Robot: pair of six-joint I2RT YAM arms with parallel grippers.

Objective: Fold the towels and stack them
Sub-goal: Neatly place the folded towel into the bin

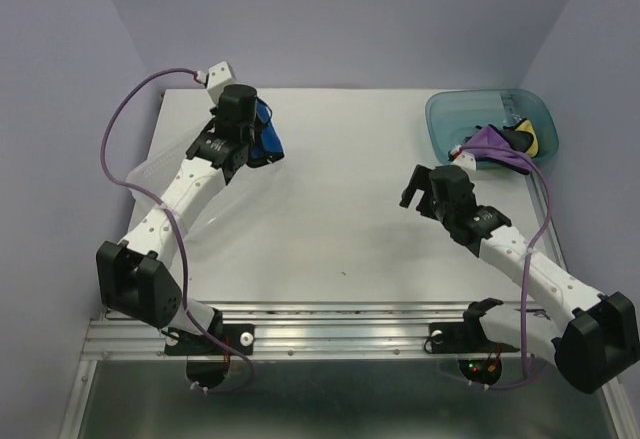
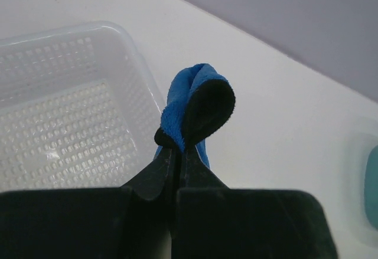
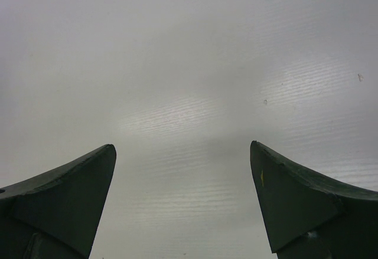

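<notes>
Next, my left gripper releases the blue towel, still held above the table's back, inside the clear plastic tray (image 1: 241,175) (image 2: 115,144), against the tray's side that faces the teal tub.
My left gripper (image 1: 252,149) is shut on a folded blue towel (image 1: 268,134) with a black reverse and holds it above the table at the back left. In the left wrist view the blue towel (image 2: 198,102) loops up from my closed left gripper (image 2: 177,147), just right of the clear plastic tray (image 2: 65,105). My right gripper (image 1: 420,191) is open and empty over bare table at the right; its fingers (image 3: 71,194) show only table between them. A purple towel (image 1: 492,145) and a yellow towel (image 1: 530,139) lie crumpled in the teal tub (image 1: 445,119).
The clear plastic tray (image 1: 150,174) lies at the left edge under my left arm. The teal tub stands at the back right corner. Purple walls close the back and sides. A metal rail (image 1: 330,319) runs along the near edge.
</notes>
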